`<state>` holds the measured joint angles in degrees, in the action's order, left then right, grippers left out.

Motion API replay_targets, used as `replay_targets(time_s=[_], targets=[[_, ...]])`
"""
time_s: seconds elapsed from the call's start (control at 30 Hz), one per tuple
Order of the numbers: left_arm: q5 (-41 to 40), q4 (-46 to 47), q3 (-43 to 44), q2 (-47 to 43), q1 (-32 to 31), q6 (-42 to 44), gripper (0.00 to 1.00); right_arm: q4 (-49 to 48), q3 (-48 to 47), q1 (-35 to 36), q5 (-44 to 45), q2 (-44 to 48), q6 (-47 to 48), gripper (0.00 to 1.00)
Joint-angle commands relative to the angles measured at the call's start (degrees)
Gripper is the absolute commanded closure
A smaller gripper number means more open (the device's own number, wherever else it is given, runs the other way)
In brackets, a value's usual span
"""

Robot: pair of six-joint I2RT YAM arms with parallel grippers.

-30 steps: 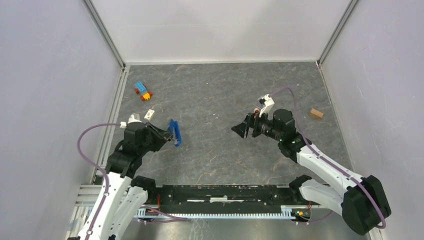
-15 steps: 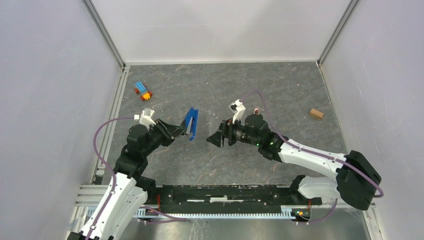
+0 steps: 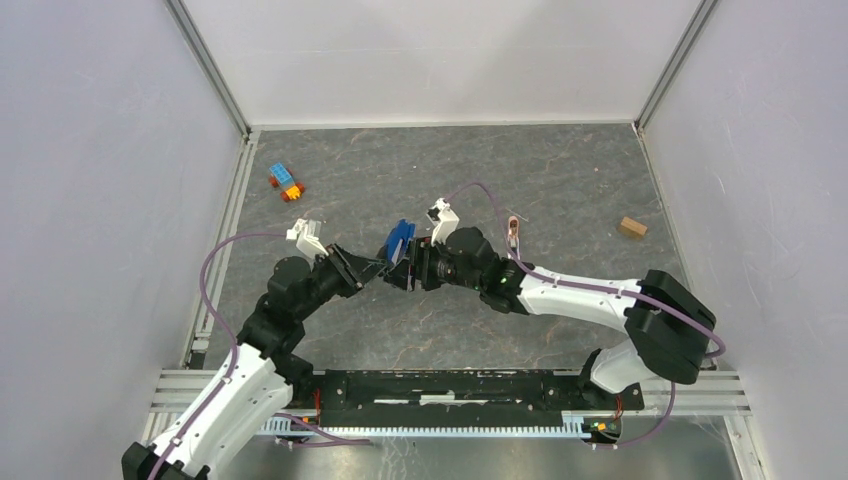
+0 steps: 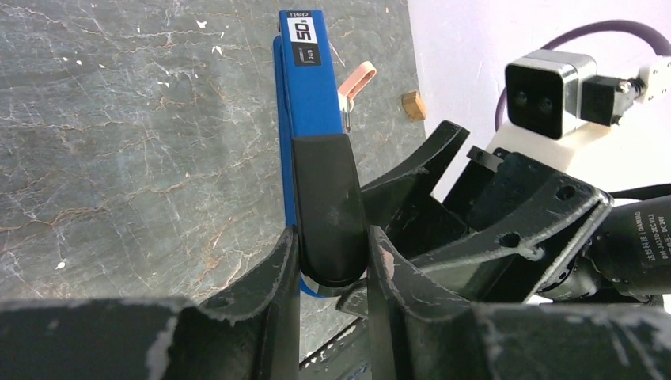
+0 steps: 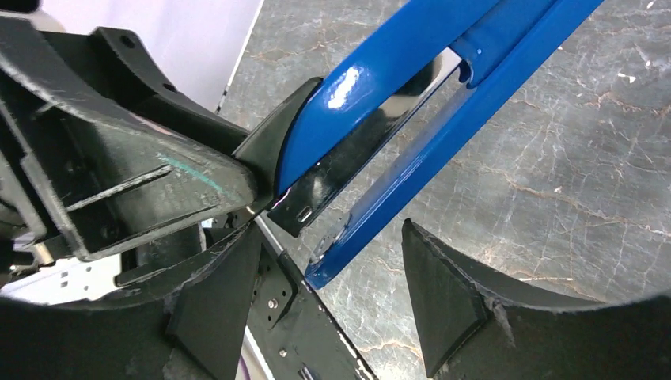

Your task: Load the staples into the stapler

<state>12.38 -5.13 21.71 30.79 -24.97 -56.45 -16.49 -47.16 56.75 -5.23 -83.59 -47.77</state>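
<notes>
My left gripper is to let go of the blue stapler above the gray table [image 3: 399, 309], leaving it to my right gripper, between my two arms.
The blue stapler [image 3: 400, 240] with a black end is held off the table in the middle, tilted. My left gripper [image 3: 383, 264] is shut on its black end [image 4: 328, 214]; in the left wrist view the fingers [image 4: 277, 269] clamp it from both sides. My right gripper [image 3: 407, 270] faces it from the right, open, and holds nothing. In the right wrist view the stapler [image 5: 443, 103] is hinged slightly apart and its lower blue tip lies just beyond the open gripper [image 5: 324, 305]. No staples strip shows in any view.
A small pink-and-white piece [image 3: 513, 228] lies on the table behind the right arm; it also shows in the left wrist view [image 4: 358, 79]. A wooden block [image 3: 631, 227] is at the far right. Toy bricks [image 3: 285, 182] lie at the back left.
My left gripper has carried the stapler right towards the middle. My right gripper has swept left, from well apart to right up against the stapler.
</notes>
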Motion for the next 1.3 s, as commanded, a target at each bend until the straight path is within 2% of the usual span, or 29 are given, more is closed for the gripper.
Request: replay_targets(time_s=[0.0, 0.27, 0.43, 0.6, 0.77, 0.93, 1.07, 1.27], targets=[[-2.23, 8.9, 0.7, -0.23, -1.27, 3.35, 0.98, 2.66, -3.03, 0.78, 4.05, -1.83, -1.41, 0.3], [-4.02, 7.61, 1.04, -1.37, -1.48, 4.79, 0.98, 5.37, -3.22, 1.28, 6.67, -2.36, 0.51, 0.42], [-3.59, 8.38, 1.48, -0.7, -1.48, 3.95, 0.98, 2.95, -2.41, 1.24, 7.04, -3.35, 0.92, 0.56], [-2.84, 8.87, 0.96, 0.24, -1.51, 3.49, 0.98, 1.53, -2.97, 1.26, 7.59, -4.64, 1.27, 0.63], [-3.59, 9.04, -0.64, -0.61, -1.51, 2.89, 0.98, 1.75, -3.29, 1.24, 8.86, -5.84, 1.62, 0.79], [-3.75, 10.62, -2.55, -2.77, -1.51, 3.27, 0.98, 2.13, -1.54, 1.23, 11.04, -6.18, 2.26, 1.0], [-8.02, 8.48, -2.84, -6.26, -1.55, 3.7, 0.98, -1.98, 3.45, 1.24, 11.26, -4.47, 3.12, 1.0], [-14.8, -9.03, 9.84, -1.94, -1.46, 15.73, 0.98, -3.87, 10.17, 1.22, 6.15, -1.68, 14.79, 1.0]])
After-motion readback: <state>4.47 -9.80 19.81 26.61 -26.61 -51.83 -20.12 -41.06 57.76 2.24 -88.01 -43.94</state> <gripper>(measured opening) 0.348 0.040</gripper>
